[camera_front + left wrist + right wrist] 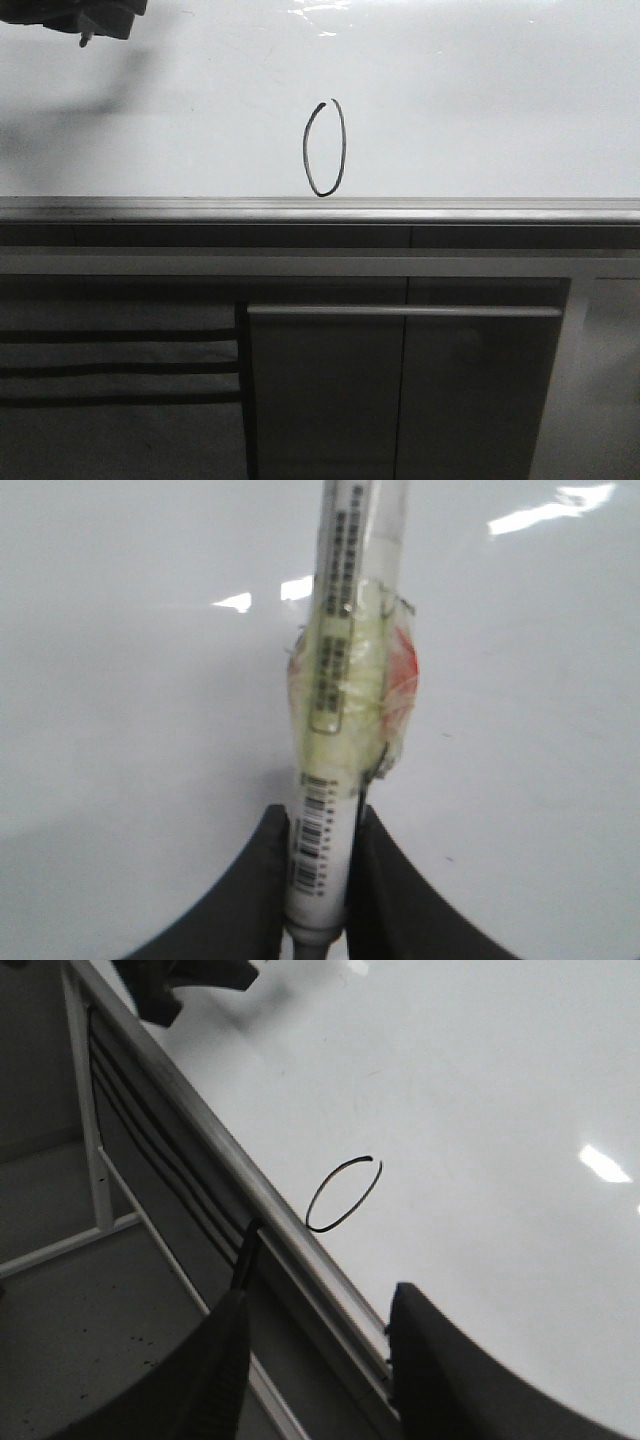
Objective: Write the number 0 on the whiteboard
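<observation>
Next, I set the white marker, now held over bare whiteboard, down with my left gripper on the bare whiteboard (121, 30) well beside the 0, with the marker's tip near the height of the number's top.
A thin black number 0 (325, 148) is drawn on the glossy whiteboard (480, 110), just above its grey metal edge strip (320, 209); the oval has a small gap at its top. It also shows in the right wrist view (343, 1194). My left gripper (318, 870) is shut on a white marker (345, 640) wrapped in yellowish and red tape, held over bare whiteboard (120, 730). In the front view the left gripper (105, 20) is at the top left corner, well left of the 0. My right gripper (315, 1310) is open and empty, over the board's edge strip (300, 1260).
Below the whiteboard are a dark grey floor and an open metal frame (400, 400) with a long metal bar (405, 311), and black horizontal strips (120, 368) at the left. Ceiling light glares on the board (325, 10).
</observation>
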`<state>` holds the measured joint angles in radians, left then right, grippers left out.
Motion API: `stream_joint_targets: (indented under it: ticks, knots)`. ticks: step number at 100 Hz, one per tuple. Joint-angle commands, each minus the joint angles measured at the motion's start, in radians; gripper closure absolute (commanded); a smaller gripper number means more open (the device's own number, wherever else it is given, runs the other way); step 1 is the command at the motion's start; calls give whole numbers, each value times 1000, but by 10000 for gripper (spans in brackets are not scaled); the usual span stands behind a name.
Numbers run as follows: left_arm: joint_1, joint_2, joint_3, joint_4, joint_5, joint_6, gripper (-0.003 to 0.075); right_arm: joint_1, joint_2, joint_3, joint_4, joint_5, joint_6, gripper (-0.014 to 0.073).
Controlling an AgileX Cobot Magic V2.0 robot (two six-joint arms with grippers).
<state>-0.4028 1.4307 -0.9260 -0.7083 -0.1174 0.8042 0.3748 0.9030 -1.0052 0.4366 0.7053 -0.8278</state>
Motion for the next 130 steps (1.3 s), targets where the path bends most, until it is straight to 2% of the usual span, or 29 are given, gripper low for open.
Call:
stream_joint_targets:
  ticks: [1, 29, 66, 75, 93, 102, 120, 130]
  knots:
    - [16, 7, -23, -49, -115, -15, 740, -6, -8, -33, 26, -29, 6, 302]
    - [37, 74, -52, -114, -139, -15, 740, -6, -8, -33, 29, -19, 6, 302]
    - [37, 109, -79, -128, -45, -4, 732, -8, -8, -33, 33, -1, 6, 302]
    - [37, 107, -79, -128, -22, -4, 675, -8, -8, -33, 33, 3, 9, 302]
    - [37, 106, -79, -132, -7, -4, 486, -8, -8, -33, 33, 9, 9, 302]
    - [37, 102, -79, -132, 6, -4, 431, -8, -8, -33, 33, 9, 9, 302]
    - [75, 51, -79, -94, 104, -4, 420, -19, -14, -47, 9, 30, 10, 302]
    - [131, -16, -79, -47, 237, -4, 420, -52, -26, -75, -33, 79, 53, 302]
